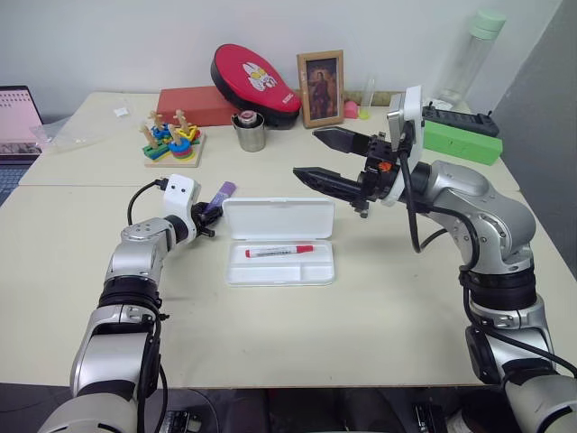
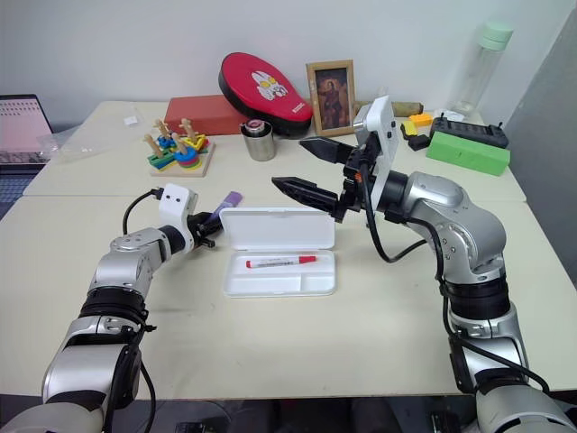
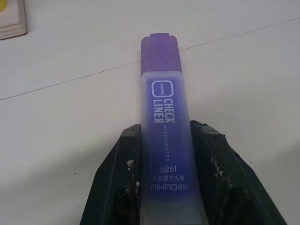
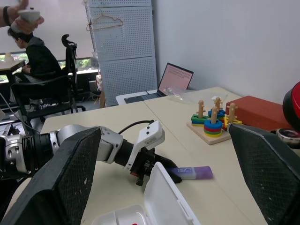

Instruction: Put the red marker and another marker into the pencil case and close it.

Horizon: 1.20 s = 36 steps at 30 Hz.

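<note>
My left gripper should release the lilac highlighter in the pencil case's front compartment (image 1: 264,271), next to the red marker.
The pencil case (image 1: 279,267) lies open in the middle of the table, its lid (image 1: 278,219) standing up at the back. The red marker (image 1: 279,251) rests in the tray's rear compartment. The other marker, a lilac highlighter (image 3: 164,140), lies on the table just left of the lid (image 1: 221,194). My left gripper (image 1: 208,219) is shut on its rear half, one finger pressed to each side. My right gripper (image 1: 306,153) hangs open above the case's right end, pointing left, holding nothing.
At the back of the table stand a ring-stacking toy (image 1: 171,144), a metal cup (image 1: 250,133), a red flat box (image 1: 194,105), a red pad (image 1: 255,79), a photo frame (image 1: 321,87) and a green box (image 1: 462,140). A person (image 4: 33,51) sits at a desk across the room.
</note>
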### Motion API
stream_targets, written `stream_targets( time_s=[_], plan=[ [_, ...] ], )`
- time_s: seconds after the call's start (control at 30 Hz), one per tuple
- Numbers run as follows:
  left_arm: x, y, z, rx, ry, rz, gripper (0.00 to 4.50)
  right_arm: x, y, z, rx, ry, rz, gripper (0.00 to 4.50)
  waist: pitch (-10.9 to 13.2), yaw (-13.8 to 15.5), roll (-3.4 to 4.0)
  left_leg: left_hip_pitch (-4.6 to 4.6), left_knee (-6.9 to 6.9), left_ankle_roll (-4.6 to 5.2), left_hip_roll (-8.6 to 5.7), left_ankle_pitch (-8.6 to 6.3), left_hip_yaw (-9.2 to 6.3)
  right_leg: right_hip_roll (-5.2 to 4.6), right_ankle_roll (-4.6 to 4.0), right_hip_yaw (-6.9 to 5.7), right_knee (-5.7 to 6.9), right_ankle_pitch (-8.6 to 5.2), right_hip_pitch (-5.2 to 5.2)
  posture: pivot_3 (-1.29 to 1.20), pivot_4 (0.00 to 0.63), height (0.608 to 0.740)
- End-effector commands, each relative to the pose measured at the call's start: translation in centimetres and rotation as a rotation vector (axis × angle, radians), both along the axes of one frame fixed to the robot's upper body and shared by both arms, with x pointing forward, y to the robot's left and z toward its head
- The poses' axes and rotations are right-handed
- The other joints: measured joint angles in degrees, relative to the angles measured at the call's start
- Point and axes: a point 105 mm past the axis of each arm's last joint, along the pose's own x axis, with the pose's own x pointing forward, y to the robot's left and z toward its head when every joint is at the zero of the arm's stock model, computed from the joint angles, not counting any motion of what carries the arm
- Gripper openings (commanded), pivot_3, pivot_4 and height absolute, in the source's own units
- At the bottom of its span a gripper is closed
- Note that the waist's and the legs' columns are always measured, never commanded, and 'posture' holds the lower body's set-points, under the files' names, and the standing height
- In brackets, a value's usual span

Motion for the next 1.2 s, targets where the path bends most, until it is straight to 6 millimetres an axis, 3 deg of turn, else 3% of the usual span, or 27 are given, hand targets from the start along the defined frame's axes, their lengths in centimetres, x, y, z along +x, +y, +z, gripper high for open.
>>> stream_targets(
  time_s=[0.03,0.1,0.13,0.17,0.23,0.33,0.5,0.57,0.8,1.1,1.17,1.2],
  plan=[
    [-0.7,0.2,11.7,-0.162,-0.438,-0.059,1.21,-0.5,-0.6,1.7,0.023,-0.069,0.007,4.5,0.0,0.0,0.0,-0.02,0.0,0.0,0.0,0.0,0.0,0.0,0.0,0.0,0.0,0.0,-0.01,0.0,0.15,0.74],
    [-3.7,-1.9,16.3,-0.193,-0.569,-0.28,1.21,-0.7,-1.2,1.8,0.022,-0.069,0.011,4.5,0.05,0.01,-0.08,-0.06,-0.01,-0.01,0.01,0.0,-0.01,0.0,0.0,-0.02,-0.03,0.0,-0.03,0.0,0.15,0.74],
    [-6.1,-3.7,17.8,-0.173,-0.594,-0.442,1.21,-0.9,-1.5,1.8,0.017,-0.068,0.016,4.5,0.05,0.01,-0.08,-0.14,-0.02,-0.02,0.02,0.01,-0.04,0.0,0.0,-0.05,-0.03,0.0,-0.07,0.0,0.15,0.74],
    [-8.3,-5.3,17.9,-0.132,-0.572,-0.598,1.21,-0.9,-1.8,1.7,0.01,-0.066,0.02,4.5,0.05,0.0,-0.08,-0.15,-0.02,-0.05,0.02,0.02,-0.06,0.0,-0.01,-0.07,-0.09,0.0,-0.06,0.0,0.15,0.74],
    [-11.2,-7.3,16.5,-0.049,-0.47,-0.799,1.21,-1.0,-2.2,1.6,-0.002,-0.063,0.023,4.5,0.03,-0.29,-0.02,-0.14,-0.1,-0.09,0.03,0.04,-0.03,-0.03,0.0,-0.04,-0.21,0.0,-0.02,0.0,0.15,0.74],
    [-12.9,-8.4,12.3,0.151,-0.277,-0.946,1.21,-0.7,-3.2,1.5,-0.014,-0.057,0.006,4.5,-0.11,-0.22,0.52,0.1,-0.33,-0.08,-0.02,0.04,0.06,-0.12,0.02,-0.01,-0.43,-0.02,0.17,0.0,0.15,0.74],
    [-12.7,-6.8,5.4,0.446,-0.027,-1.024,1.21,-0.5,-3.7,0.8,-0.049,-0.047,0.001,4.5,0.09,-0.23,0.41,0.24,-0.32,-0.02,0.02,0.07,0.07,0.0,0.01,0.06,-0.31,-0.14,0.15,0.0,0.15,0.74],
    [-12.4,-6.8,3.5,0.474,0.026,-1.059,1.21,-0.8,-3.6,0.5,-0.054,-0.046,0.005,4.5,0.1,-0.15,0.4,0.03,-0.25,0.01,0.03,0.1,0.1,0.01,0.06,0.09,-0.29,-0.16,-0.02,0.0,0.15,0.74],
    [-11.9,-6.9,1.1,0.504,0.082,-1.117,1.21,-1.1,-3.5,-0.1,-0.052,-0.03,0.0,4.5,0.1,-0.03,0.4,-0.05,-0.37,0.02,0.04,0.09,0.08,0.01,-0.09,0.01,-0.35,-0.08,-0.08,0.0,0.15,0.74],
    [-11.1,-7.5,0.6,0.504,0.093,-1.126,1.21,-1.3,-3.5,-0.5,-0.044,-0.022,-0.02,4.5,0.1,-0.04,0.4,-0.03,-0.33,0.02,0.03,0.09,0.07,0.0,-0.11,0.02,-0.26,-0.1,-0.07,0.0,0.15,0.74],
    [-11.1,-7.7,0.6,0.499,0.094,-1.126,1.91,-1.3,-3.5,-0.6,-0.045,-0.019,-0.022,4.5,0.1,-0.04,0.4,-0.03,-0.32,0.02,0.03,0.09,0.08,0.0,-0.11,0.03,-0.25,-0.1,-0.07,0.0,0.15,0.74],
    [-11.1,-7.8,0.6,0.497,0.092,-1.126,1.96,-1.3,-3.5,-0.7,-0.046,-0.016,-0.025,4.5,0.1,-0.04,0.39,-0.03,-0.32,0.02,0.03,0.09,0.07,0.0,-0.11,0.02,-0.25,-0.1,-0.07,0.0,0.15,0.74]
  ],
)
